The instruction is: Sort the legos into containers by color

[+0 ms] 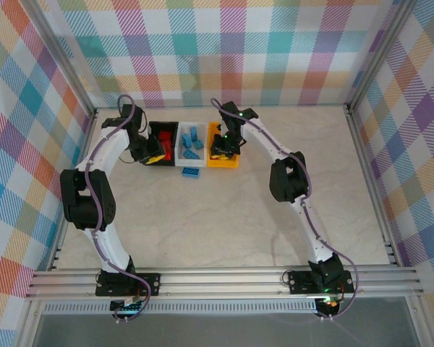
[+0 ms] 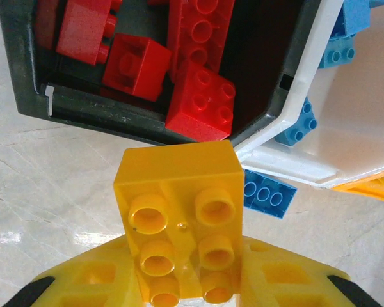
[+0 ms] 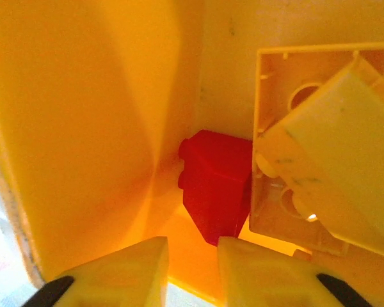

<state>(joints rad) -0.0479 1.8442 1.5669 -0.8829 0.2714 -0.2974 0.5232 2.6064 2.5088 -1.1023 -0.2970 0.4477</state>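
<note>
My right gripper will open its narrow fingers wider, as the red lego lies past them, and take the lego's near end (image 3: 214, 222) before lifting it toward the black container.
My left gripper (image 2: 184, 262) is shut on a yellow lego (image 2: 176, 211), studs toward the camera, held just in front of the black container (image 2: 25, 70), which holds several red legos (image 2: 201, 105). From above, that gripper (image 1: 149, 152) sits at the black container's (image 1: 164, 127) near edge. Beside it, the white container (image 1: 181, 143) holds blue legos (image 1: 193, 141). My right gripper (image 3: 192, 248) is down inside the yellow-orange container (image 3: 83, 128), its jaws a narrow gap apart with nothing clamped between them. A red lego (image 3: 216, 185) lies just past the fingertips beside an upturned yellow lego (image 3: 307, 160).
One blue lego (image 1: 192, 172) lies on the table in front of the white container and shows in the left wrist view too (image 2: 269, 194). From above, the right gripper (image 1: 221, 149) covers much of the yellow-orange container (image 1: 231, 163). Metal rails border the table.
</note>
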